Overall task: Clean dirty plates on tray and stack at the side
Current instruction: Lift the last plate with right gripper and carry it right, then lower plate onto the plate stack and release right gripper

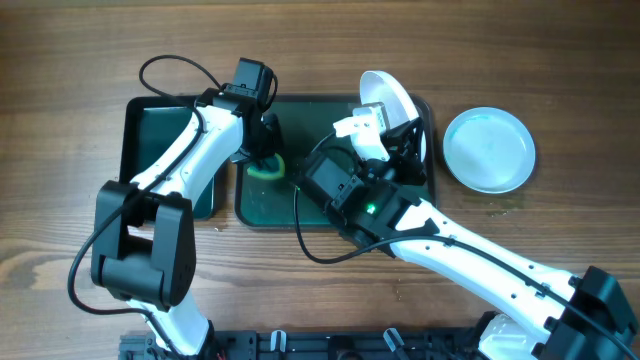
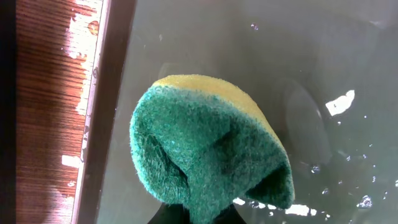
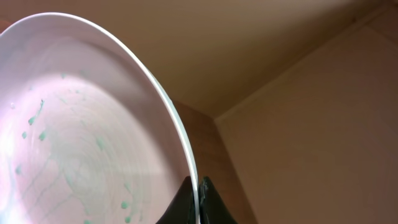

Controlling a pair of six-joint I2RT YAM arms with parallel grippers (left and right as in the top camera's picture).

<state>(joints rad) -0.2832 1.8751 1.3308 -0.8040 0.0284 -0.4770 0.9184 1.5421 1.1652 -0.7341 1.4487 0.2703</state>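
My right gripper is going to release the white plate on top of the pale blue plate (image 1: 489, 150) next to the large tray.
My right gripper (image 1: 392, 125) is shut on the rim of a white plate (image 1: 388, 97) and holds it tilted up on edge over the right part of the large dark green tray (image 1: 310, 205). In the right wrist view the fingers (image 3: 199, 190) pinch the plate (image 3: 81, 124), whose face shows teal-green streaks and dots. A pale blue plate (image 1: 489, 150) lies flat on the wood tabletop to the right of the tray. My left gripper (image 1: 264, 150) is shut on a green and yellow sponge (image 1: 266, 167) (image 2: 205, 149) just above the wet tray floor (image 2: 249, 37). A third plate is out of view.
A smaller dark tray (image 1: 150, 140) lies left of the large one, under my left arm. The large tray's rim (image 2: 109, 93) and wet wood tabletop (image 2: 50, 93) show in the left wrist view. My right arm crosses the tray's front right corner.
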